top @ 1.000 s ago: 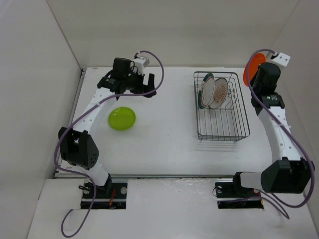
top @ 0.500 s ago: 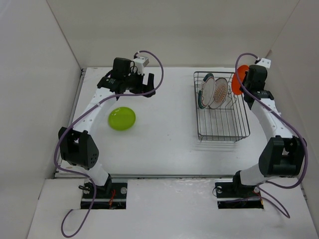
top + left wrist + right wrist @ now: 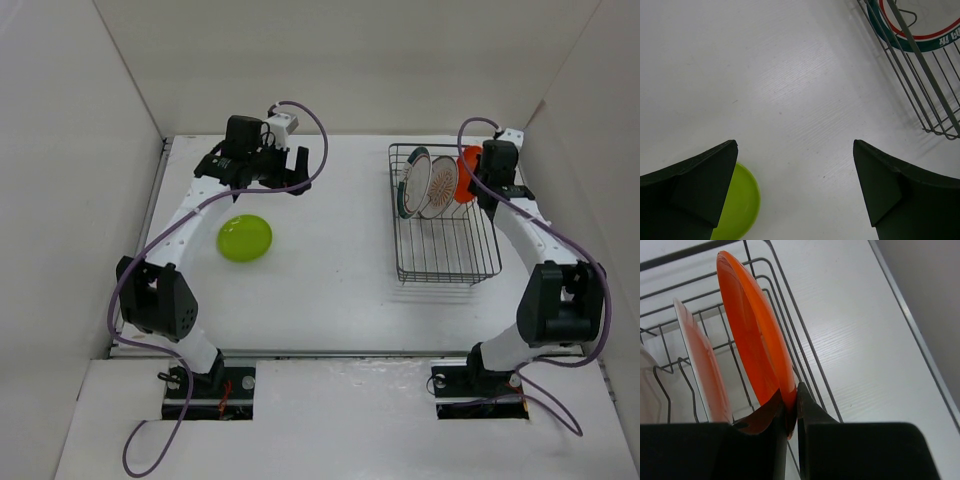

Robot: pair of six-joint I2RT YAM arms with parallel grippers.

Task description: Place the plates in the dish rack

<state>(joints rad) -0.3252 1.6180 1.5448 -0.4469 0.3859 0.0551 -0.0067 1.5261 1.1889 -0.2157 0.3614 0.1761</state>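
The robot's left gripper needs to next move to the lime-green plate and close on the plate's rim (image 3: 220,230), on the side farthest from the dish rack.
The black wire dish rack (image 3: 446,250) stands at the right. The green-rimmed plate (image 3: 410,180) and the patterned plate (image 3: 439,186) stand upright in its far end. My right gripper (image 3: 474,172) is shut on the rim of the orange plate (image 3: 466,173) and holds it upright over the rack's far right corner, beside the patterned plate; in the right wrist view the orange plate (image 3: 752,325) sits pinched between the fingers (image 3: 812,412). The lime-green plate (image 3: 245,238) lies flat on the table at the left. My left gripper (image 3: 280,172) is open and empty, behind the lime-green plate (image 3: 737,210).
White walls enclose the table on the left, back and right. The rack's near half (image 3: 450,262) holds no plates. The rack's corner with the green-rimmed plate shows in the left wrist view (image 3: 920,75).
My right gripper has carried the orange plate leftwards from beyond the rack's right side to over the rack's far right corner. The left arm has not moved.
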